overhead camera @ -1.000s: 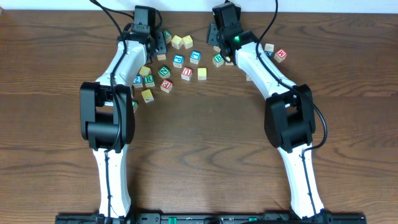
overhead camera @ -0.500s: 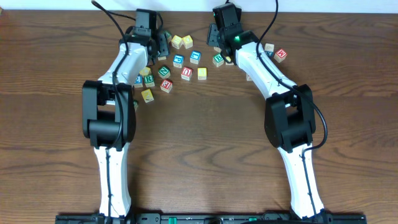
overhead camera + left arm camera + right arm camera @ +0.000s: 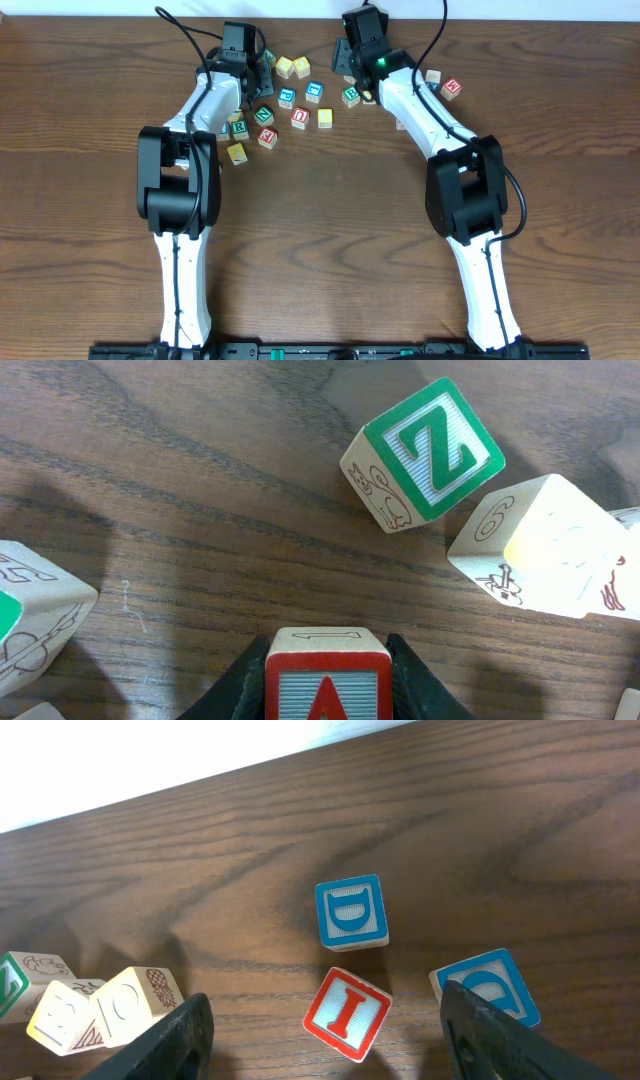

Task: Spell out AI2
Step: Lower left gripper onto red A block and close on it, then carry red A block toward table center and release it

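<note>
The left gripper will release the red A block on the open table nearer the robot than the mid-table yellow block point(image 3: 317, 183).
My left gripper point(image 3: 327, 652) is shut on a red letter A block point(image 3: 327, 688); in the overhead view this gripper point(image 3: 257, 72) is at the left end of the block cluster. My right gripper point(image 3: 325, 1000) is open, and a red letter I block point(image 3: 347, 1013) lies on the table between its fingers, untouched. In the overhead view the right gripper point(image 3: 352, 58) hides the I block. I cannot make out a block with a 2.
A green Z block point(image 3: 424, 452) and a yellow block point(image 3: 540, 545) lie just beyond the A block. Blue blocks point(image 3: 351, 912) point(image 3: 487, 985) flank the I block, with yellow blocks point(image 3: 135, 1003) to its left. Several more blocks point(image 3: 300, 116) lie mid-table. The table's far edge point(image 3: 150, 780) is close.
My left arm has shifted slightly to the right and toward the near side with the A block. My right arm has not moved.
</note>
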`<state>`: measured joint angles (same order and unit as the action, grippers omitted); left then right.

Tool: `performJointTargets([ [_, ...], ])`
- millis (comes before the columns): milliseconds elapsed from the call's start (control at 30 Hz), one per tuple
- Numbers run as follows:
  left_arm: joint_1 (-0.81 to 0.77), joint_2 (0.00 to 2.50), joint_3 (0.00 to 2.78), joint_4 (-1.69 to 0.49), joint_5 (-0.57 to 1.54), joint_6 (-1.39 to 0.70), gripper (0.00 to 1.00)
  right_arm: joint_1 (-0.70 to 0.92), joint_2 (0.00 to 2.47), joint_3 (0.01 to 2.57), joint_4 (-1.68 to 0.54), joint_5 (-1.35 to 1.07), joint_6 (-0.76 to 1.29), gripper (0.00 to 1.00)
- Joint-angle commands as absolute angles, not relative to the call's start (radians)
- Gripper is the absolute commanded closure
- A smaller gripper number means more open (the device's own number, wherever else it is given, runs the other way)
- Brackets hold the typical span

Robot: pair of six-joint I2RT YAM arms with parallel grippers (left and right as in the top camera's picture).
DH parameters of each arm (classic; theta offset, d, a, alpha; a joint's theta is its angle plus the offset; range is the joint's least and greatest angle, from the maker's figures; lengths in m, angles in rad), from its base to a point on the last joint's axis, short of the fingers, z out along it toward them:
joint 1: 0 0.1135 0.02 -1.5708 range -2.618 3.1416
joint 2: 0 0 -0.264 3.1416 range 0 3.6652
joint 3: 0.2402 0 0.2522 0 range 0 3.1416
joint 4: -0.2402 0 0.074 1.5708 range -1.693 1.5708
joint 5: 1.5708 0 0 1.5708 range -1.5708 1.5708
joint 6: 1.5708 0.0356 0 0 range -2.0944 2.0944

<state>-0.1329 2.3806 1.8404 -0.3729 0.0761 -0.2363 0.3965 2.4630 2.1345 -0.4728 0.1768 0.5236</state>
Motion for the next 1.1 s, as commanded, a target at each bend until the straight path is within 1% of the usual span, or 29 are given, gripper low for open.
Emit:
performJointTargets([
  [0, -0.135, 2.322, 1.842, -0.396, 0.079, -0.238, 0.78, 0.392, 2.471, 2.152, -0.474, 0.192, 0.538, 0.32],
  [133, -0.135, 2.25, 1.842, -0.457, 0.079, -0.238, 0.78, 0.392, 2.471, 2.152, -0.475, 0.192, 0.538, 0.32],
  [267, -0.135, 2.163, 1.842, -0.588, 0.085, -0.25, 0.78, 0.392, 2.471, 2.152, -0.475, 0.192, 0.538, 0.32],
  [300, -0.135, 2.12, 1.842, -0.677, 0.121, -0.25, 0.78, 0.392, 2.471, 2.152, -0.475, 0.192, 0.538, 0.31],
  [400, -0.138, 2.078, 1.842, -0.835, 0.189, -0.276, 0.78, 0.391, 2.471, 2.152, -0.476, 0.192, 0.538, 0.33],
  [533, -0.156, 2.08, 1.823, -1.032, 0.256, -0.287, 0.78, 0.389, 2.471, 2.152, -0.476, 0.192, 0.538, 0.35],
  [800, -0.249, 2.08, 1.682, -1.089, 0.262, -0.291, 0.78, 0.379, 2.471, 2.152, -0.485, 0.192, 0.538, 0.34],
  [1067, -0.302, 2.057, 1.663, -1.159, 0.231, -0.291, 0.79, 0.353, 2.471, 2.152, -0.494, 0.172, 0.538, 0.34],
])
